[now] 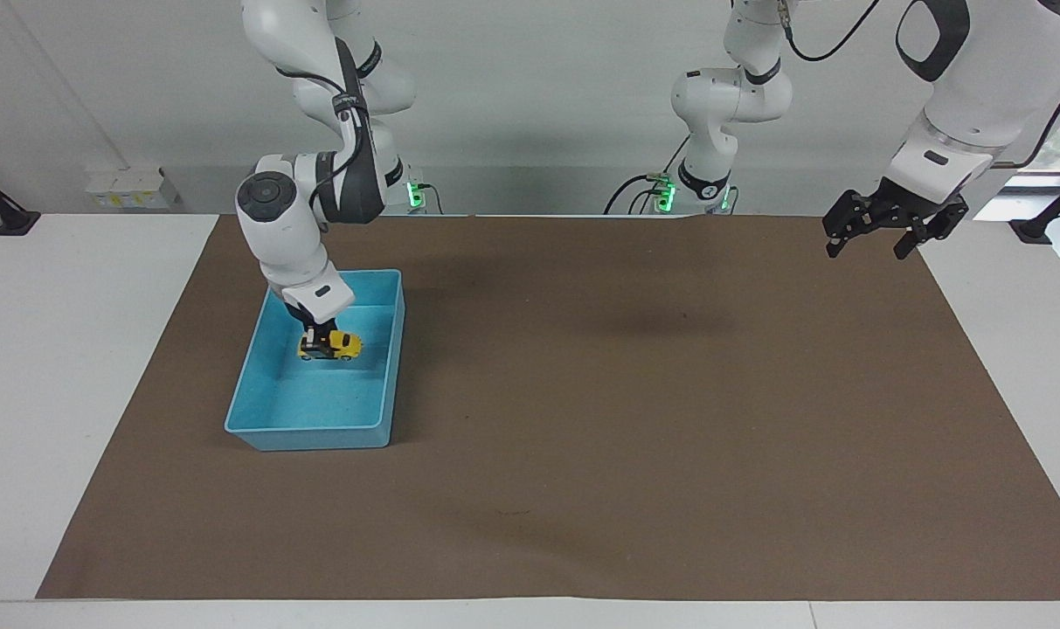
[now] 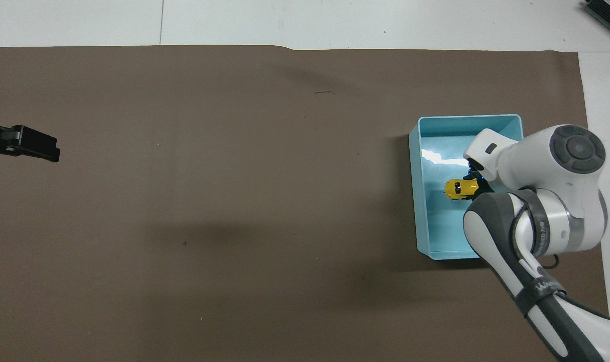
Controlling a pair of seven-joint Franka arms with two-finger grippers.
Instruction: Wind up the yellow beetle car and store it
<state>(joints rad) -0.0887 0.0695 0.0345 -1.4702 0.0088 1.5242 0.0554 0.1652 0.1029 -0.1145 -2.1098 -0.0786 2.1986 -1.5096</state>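
Observation:
I should let go of the yellow beetle car with my right gripper on the blue bin's bottom, toward the bin's side [image 2: 454, 192] that faces my left gripper.
The yellow beetle car [image 1: 337, 346] is tiny, with dark windows and black wheels. My right gripper [image 1: 318, 341] is shut on it and holds it low inside the blue bin [image 1: 320, 434], over the bin's middle. I cannot tell whether the wheels touch the bin's floor. In the overhead view the car [image 2: 458, 188] shows inside the bin [image 2: 416, 201], with the right arm covering part of the bin. My left gripper [image 1: 870, 246] is open and empty. It waits in the air over the mat's side at the left arm's end, and it also shows in the overhead view [image 2: 23, 146].
A brown mat [image 1: 634, 437] covers most of the white table [image 1: 75, 349]. The bin stands on the mat toward the right arm's end. A small dark mark [image 2: 325, 92] lies on the mat far from the robots.

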